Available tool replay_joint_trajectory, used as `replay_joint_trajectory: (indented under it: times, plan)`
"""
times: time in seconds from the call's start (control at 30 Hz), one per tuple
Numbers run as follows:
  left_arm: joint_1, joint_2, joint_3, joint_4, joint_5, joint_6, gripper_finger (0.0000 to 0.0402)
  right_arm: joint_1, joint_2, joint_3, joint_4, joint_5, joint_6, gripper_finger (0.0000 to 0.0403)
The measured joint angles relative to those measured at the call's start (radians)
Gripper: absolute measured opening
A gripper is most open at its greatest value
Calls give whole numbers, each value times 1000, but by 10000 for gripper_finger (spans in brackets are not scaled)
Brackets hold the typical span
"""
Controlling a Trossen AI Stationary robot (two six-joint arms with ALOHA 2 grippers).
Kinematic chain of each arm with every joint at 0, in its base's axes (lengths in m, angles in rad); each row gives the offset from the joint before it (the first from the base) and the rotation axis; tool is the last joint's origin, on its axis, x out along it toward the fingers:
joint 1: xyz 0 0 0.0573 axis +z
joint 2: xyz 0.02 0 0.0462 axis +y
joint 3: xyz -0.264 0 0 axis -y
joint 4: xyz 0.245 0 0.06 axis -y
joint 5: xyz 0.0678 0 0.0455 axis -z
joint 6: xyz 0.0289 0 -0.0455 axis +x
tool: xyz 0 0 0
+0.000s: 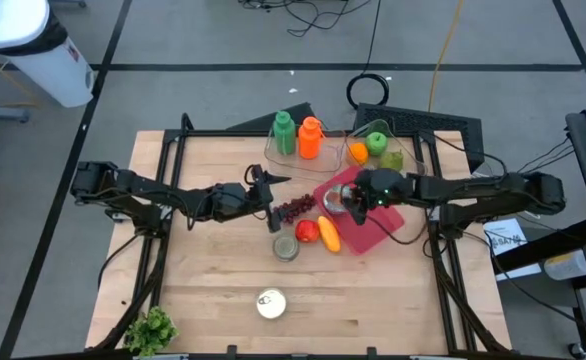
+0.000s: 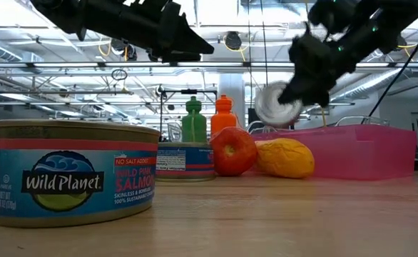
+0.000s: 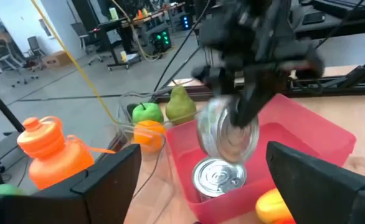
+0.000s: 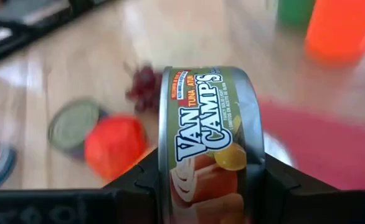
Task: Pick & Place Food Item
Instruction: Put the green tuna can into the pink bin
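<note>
The tuna can hangs on edge over the silver can in the tray, so my right gripper needs to put it down, grip it again and tip it beside the silver can [image 3: 267, 157].
My right gripper [image 1: 354, 198] is shut on a Van Camp's tuna can [image 4: 204, 149], which hangs above the pink tray [image 1: 373, 232] at the table's right middle. A second can [image 3: 218, 177] rests flat on the tray floor below it. Left of the tray, by a bunch of dark grapes [image 1: 295, 207], my left gripper [image 1: 273, 200] stands open and holds nothing. Its fingers [image 3: 108, 180] point toward the tray. Near the tray's front edge a red fruit [image 1: 307, 231], a yellow fruit [image 1: 329, 233] and another can [image 1: 286, 247] lie on the table. My right gripper pinches the tuna can between its two fingers, one on each flat end [image 4: 162, 155], with the label band facing the wrist camera. The fingers come from the table's right, slanting down. The can stands on edge, lifted clear above the tray [image 2: 352, 150].
A green bottle [image 1: 284, 133] and an orange bottle [image 1: 310, 137] stand at the back, next to a clear bowl [image 1: 378, 150] holding an orange, a green apple and a pear. A salmon can [image 1: 271, 303] and a leafy green [image 1: 151, 330] sit near the front edge.
</note>
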Motion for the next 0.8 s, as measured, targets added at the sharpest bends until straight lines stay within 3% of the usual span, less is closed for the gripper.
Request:
replay_joint_trajectory:
  times: [0.43,0.73,0.8]
  plan:
    - [0,0,0,-5,23,-33,326,-51,119,-17,68,-132,41,139]
    - [0,0,1,-4,24,-33,324,-51,211,-15,159,-127,17,139]
    - [0,0,1,-7,25,-33,327,-51,217,-15,170,-128,1,156]
